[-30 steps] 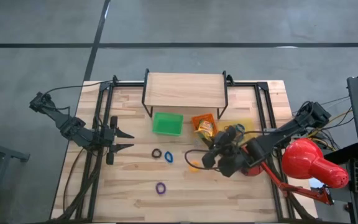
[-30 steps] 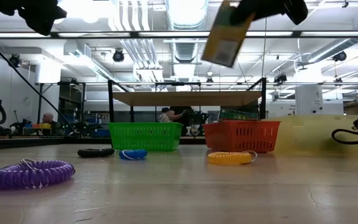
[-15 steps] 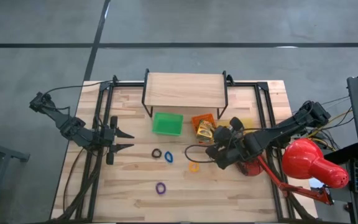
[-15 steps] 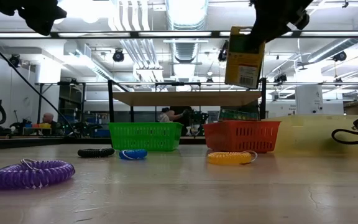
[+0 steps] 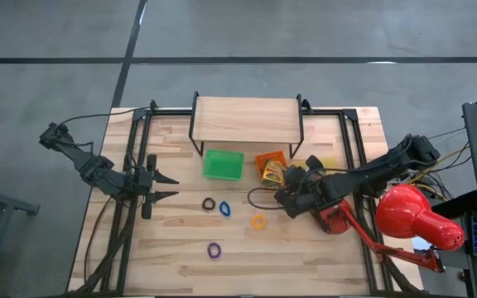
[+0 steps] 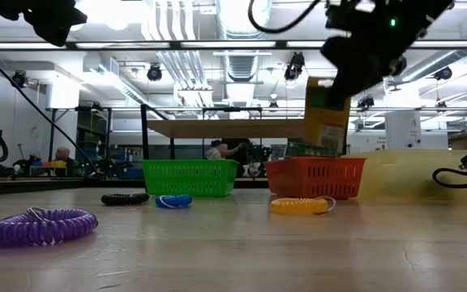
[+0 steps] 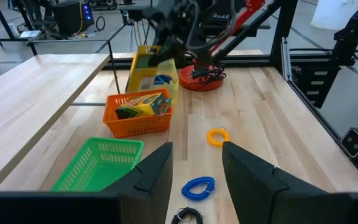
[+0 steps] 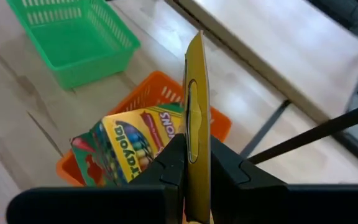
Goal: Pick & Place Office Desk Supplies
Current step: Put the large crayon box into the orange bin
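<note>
The yellow box, now hanging just over the orange tray, will be let go by my right gripper inside the orange tray (image 5: 272,168) (image 8: 174,151), against the printed box.
My right gripper (image 5: 291,189) is shut on a yellow cardboard box (image 6: 327,113), which hangs just over the orange tray (image 6: 314,177). Another printed box (image 8: 135,143) lies inside that tray. The green tray (image 5: 223,164) stands to its left. On the table lie a black loop (image 5: 209,204), a blue loop (image 5: 224,209), a yellow loop (image 5: 258,221) and a purple loop (image 5: 214,249). My left gripper (image 5: 169,186) waits open at the table's left, with nothing between its fingers. My right gripper pinches the yellow box by its two broad faces (image 8: 196,134) between the two fingers (image 8: 173,163), at the box's upper end. The fingers slant down from the table's right side. The box hangs upright below them, clear of the orange tray.
A wooden shelf on black legs (image 5: 247,120) stands at the back, behind the trays. The big red desk lamp (image 5: 416,217) and its base (image 5: 334,219) stand at the right, with a black cable (image 5: 259,199) running near the orange tray.
My right gripper has gone down and toward the orange tray, rolling as it went. The yellow box, tilted and high a second ago, now hangs upright and lower, just above the tray.
</note>
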Motion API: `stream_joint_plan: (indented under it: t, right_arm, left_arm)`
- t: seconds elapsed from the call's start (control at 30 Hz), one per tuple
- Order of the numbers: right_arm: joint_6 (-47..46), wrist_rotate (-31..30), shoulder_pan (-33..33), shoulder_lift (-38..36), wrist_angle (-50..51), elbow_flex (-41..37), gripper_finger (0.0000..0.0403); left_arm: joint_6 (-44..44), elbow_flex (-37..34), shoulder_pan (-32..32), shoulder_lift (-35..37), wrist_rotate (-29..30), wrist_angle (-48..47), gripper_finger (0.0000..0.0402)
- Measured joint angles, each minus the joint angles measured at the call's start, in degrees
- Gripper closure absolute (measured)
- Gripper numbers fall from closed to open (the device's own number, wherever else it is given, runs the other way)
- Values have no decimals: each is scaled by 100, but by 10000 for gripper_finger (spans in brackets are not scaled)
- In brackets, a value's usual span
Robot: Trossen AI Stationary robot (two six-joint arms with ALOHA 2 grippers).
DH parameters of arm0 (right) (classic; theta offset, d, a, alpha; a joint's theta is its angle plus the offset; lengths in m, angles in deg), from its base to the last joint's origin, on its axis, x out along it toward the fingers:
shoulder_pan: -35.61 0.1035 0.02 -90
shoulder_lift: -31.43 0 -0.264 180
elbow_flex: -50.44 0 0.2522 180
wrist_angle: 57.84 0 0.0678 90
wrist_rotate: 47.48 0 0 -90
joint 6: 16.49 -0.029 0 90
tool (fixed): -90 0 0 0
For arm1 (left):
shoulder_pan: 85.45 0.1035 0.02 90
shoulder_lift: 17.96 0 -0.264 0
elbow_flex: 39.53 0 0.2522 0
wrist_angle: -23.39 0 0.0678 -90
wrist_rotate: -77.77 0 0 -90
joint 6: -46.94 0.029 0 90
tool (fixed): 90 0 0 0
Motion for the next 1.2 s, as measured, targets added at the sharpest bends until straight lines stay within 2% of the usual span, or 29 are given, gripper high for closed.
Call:
stream_joint_plan:
  t: [0.17,0.37,0.73,1.2]
  right_arm:
    - [377,-16,-81,2,-1040,-538,369]
    - [461,-69,-189,2,-1767,-849,369]
    - [365,-78,-265,68,-1830,-905,361]
    - [361,-408,-260,627,-1977,-918,358]
  left_arm:
    - [-1,0,0,0,0,1,261]
    - [-1,0,-1,0,-1,1,261]
    - [5,0,-1,0,0,4,261]
    - [7,0,-2,-1,0,4,261]
